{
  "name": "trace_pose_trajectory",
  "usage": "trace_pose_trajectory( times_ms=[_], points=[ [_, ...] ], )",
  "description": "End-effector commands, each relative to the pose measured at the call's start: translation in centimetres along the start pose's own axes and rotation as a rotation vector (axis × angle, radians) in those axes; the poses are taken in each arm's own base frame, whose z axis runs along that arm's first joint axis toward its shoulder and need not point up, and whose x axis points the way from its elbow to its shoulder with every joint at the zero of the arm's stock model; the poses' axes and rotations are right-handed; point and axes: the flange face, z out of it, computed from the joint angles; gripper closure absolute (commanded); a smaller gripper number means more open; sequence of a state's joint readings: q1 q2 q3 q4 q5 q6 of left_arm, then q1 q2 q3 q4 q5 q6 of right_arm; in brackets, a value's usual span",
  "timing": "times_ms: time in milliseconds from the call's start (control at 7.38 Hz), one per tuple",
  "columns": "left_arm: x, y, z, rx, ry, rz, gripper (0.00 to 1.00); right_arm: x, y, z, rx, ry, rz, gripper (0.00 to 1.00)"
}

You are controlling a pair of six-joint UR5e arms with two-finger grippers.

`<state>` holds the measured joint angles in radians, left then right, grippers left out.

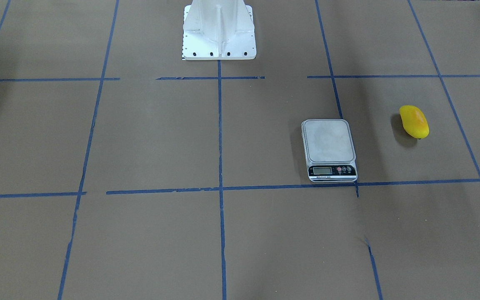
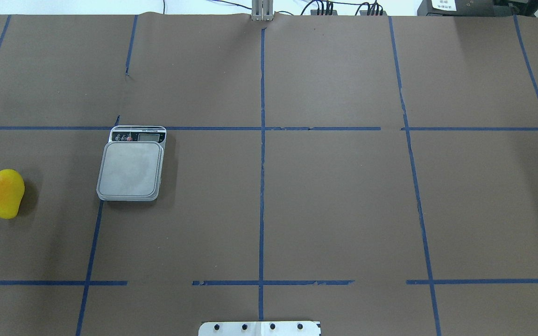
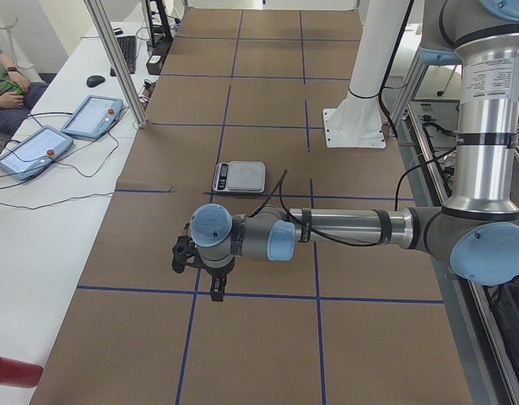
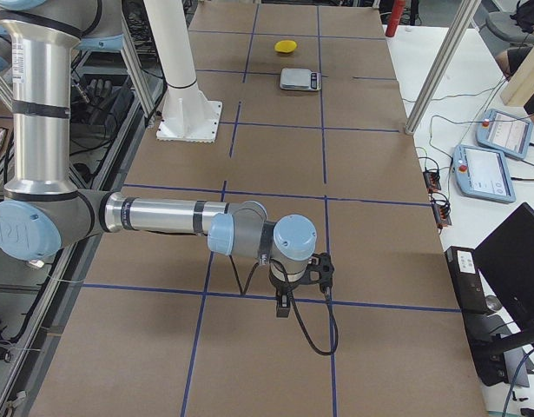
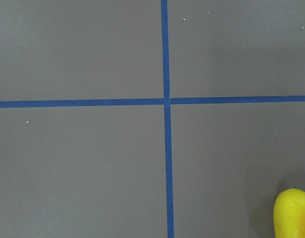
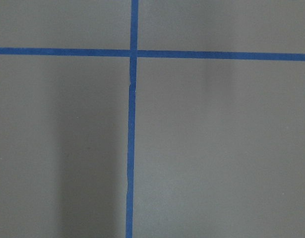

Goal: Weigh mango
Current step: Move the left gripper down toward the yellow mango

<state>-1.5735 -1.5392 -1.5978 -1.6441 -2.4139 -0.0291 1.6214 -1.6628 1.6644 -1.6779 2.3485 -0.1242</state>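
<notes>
My left gripper is to go to the mango next and grab it across the mango's middle [image 1: 414, 120] [image 5: 296, 230], since both ends stay free there.
The yellow mango [image 2: 6, 193] lies on the brown table, well to the left of the scale [image 2: 130, 168] in the overhead view. It also shows in the front-facing view [image 1: 414, 121], in the right exterior view [image 4: 286, 45], and at the lower right corner of the left wrist view [image 5: 292, 214]. The scale's platform [image 1: 328, 141] is bare. My left gripper [image 3: 217, 291] hangs over the table near the mango, which is hidden behind the arm there. My right gripper [image 4: 282, 304] hangs over bare table far from both. I cannot tell whether either gripper is open or shut.
The white robot base [image 1: 219, 31] stands at the table's robot side. Blue tape lines [image 2: 262, 140] divide the brown paper into squares. Teach pendants [image 3: 92, 116] and cables lie on the white side bench. A seated person [image 3: 4, 84] shows beyond it.
</notes>
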Motion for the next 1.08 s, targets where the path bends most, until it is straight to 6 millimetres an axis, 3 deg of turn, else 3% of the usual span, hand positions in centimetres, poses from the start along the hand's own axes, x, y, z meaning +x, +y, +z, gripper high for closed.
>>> trace_pose_trajectory(
  times_ms=[0, 407, 542, 678, 949],
  points=[
    [0.2, 0.0, -0.3, 0.007, -0.005, 0.004, 0.00, 0.0, 0.0, 0.0, 0.000, 0.000, 0.000, 0.00],
    [3.4, -1.9, -3.3, 0.086, -0.111, 0.020, 0.00, 0.0, 0.0, 0.0, 0.000, 0.000, 0.000, 0.00],
    [7.1, -2.0, -2.8, 0.107, -0.096, -0.054, 0.00, 0.0, 0.0, 0.0, 0.001, 0.000, -0.001, 0.00],
    [10.3, -2.2, 0.0, 0.097, -0.075, -0.051, 0.00, 0.0, 0.0, 0.0, 0.000, 0.000, 0.000, 0.00],
    [12.8, 1.2, 4.5, 0.134, -0.021, -0.078, 0.00, 0.0, 0.0, 0.0, 0.000, 0.000, 0.000, 0.00]
  ],
)
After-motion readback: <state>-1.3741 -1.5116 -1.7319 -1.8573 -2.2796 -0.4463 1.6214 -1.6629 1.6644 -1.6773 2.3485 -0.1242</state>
